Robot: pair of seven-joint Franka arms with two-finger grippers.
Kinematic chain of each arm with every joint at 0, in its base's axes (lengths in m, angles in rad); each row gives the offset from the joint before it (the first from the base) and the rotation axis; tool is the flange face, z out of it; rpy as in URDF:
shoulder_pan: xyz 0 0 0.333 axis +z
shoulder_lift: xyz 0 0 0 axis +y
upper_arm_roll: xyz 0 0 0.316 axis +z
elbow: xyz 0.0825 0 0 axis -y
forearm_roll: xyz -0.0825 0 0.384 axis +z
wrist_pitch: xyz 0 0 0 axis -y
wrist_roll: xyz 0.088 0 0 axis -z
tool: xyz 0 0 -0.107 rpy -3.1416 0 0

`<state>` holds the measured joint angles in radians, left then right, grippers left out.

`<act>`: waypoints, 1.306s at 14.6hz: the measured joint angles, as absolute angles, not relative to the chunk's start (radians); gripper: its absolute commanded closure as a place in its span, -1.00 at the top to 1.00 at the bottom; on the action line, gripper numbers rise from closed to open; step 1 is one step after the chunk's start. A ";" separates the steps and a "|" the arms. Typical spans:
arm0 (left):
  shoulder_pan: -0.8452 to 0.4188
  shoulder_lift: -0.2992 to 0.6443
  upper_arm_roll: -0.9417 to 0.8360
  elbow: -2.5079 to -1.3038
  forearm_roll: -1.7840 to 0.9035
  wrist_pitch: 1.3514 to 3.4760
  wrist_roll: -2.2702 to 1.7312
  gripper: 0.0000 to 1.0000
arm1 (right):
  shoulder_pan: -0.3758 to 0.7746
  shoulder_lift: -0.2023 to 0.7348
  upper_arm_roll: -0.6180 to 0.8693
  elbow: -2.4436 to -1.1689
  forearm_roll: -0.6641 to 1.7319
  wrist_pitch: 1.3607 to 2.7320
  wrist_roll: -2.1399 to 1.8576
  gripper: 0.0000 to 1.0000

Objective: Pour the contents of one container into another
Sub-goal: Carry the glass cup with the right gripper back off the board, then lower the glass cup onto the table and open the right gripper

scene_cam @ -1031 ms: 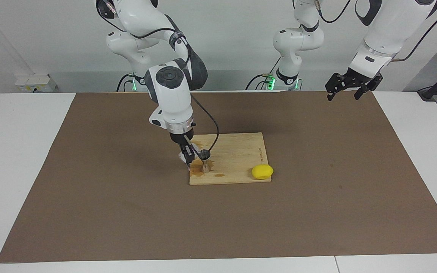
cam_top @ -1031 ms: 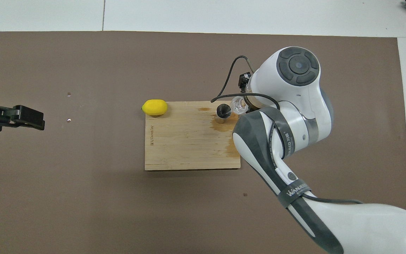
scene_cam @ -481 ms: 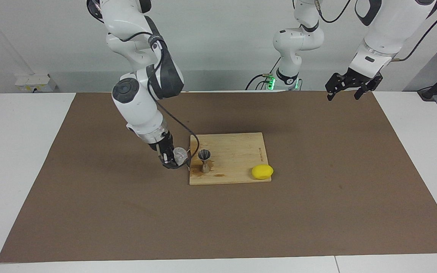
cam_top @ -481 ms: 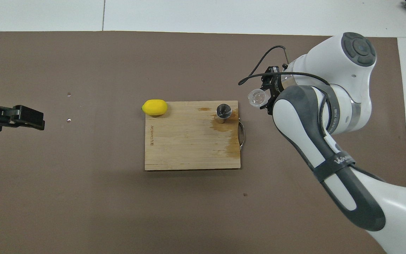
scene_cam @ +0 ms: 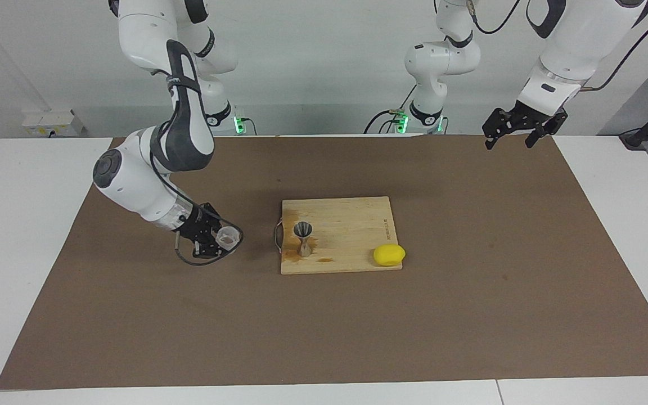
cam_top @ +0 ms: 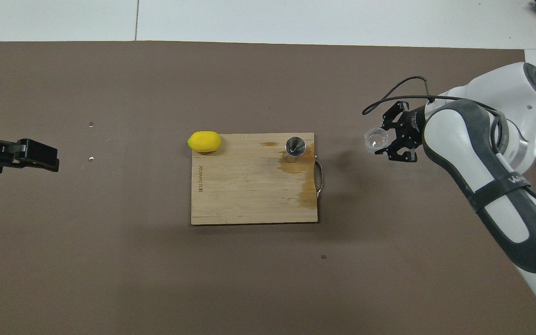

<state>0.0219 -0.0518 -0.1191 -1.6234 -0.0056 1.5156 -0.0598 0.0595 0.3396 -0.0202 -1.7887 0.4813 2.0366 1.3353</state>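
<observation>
I should let go of the small clear glass cup with my right gripper on the brown mat straight out from the board's metal handle (cam_top: 393, 170).
The small clear glass cup (scene_cam: 226, 238) is in my right gripper (scene_cam: 218, 241), which is shut on it. The gripper holds it low over the brown mat (scene_cam: 470, 304), off the wooden cutting board (scene_cam: 352, 225), toward the right arm's end of the table. The cup does not touch the mat. The overhead view also shows the cup (cam_top: 375, 139) and the right gripper (cam_top: 385, 142). The steel jigger (scene_cam: 303, 238) stands upright on the board's corner nearest the cup, also seen from overhead (cam_top: 295, 147). My left gripper (scene_cam: 518, 135) waits open in the air, away from both.
A yellow lemon (scene_cam: 388, 255) lies at the board's edge toward the left arm's end, farther from the robots than the jigger. Wet brown stains (cam_top: 296, 167) mark the board around the jigger. A metal handle (cam_top: 320, 174) sits on the board's end toward the right arm.
My right gripper has carried the glass cup away from above the jigger, off the board toward the right arm's end, and lowered it over the mat. The left arm has not moved.
</observation>
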 measured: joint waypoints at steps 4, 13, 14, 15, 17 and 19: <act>0.022 -0.052 -0.119 -1.623 -0.006 1.516 -0.060 1.00 | -0.014 0.339 -0.021 -1.878 0.622 2.038 1.187 -1.00; 0.022 -0.052 -0.119 -1.623 -0.006 1.516 -0.060 1.00 | -0.096 0.349 -0.021 -1.976 0.727 2.038 0.982 -1.00; 0.022 -0.052 -0.119 -1.623 -0.006 1.516 -0.060 1.00 | -0.103 0.349 -0.021 -1.982 0.729 2.038 0.965 -1.00; 0.022 -0.052 -0.119 -1.623 -0.006 1.516 -0.060 1.00 | -0.110 0.350 -0.021 -1.988 0.733 2.038 0.947 -1.00; 0.022 -0.052 -0.119 -1.623 -0.006 1.516 -0.060 1.00 | -0.120 0.351 -0.021 -2.000 0.743 2.038 0.918 -0.80; 0.022 -0.052 -0.119 -1.623 -0.006 1.516 -0.060 1.00 | -0.121 0.351 -0.021 -2.005 0.746 2.040 0.913 -0.49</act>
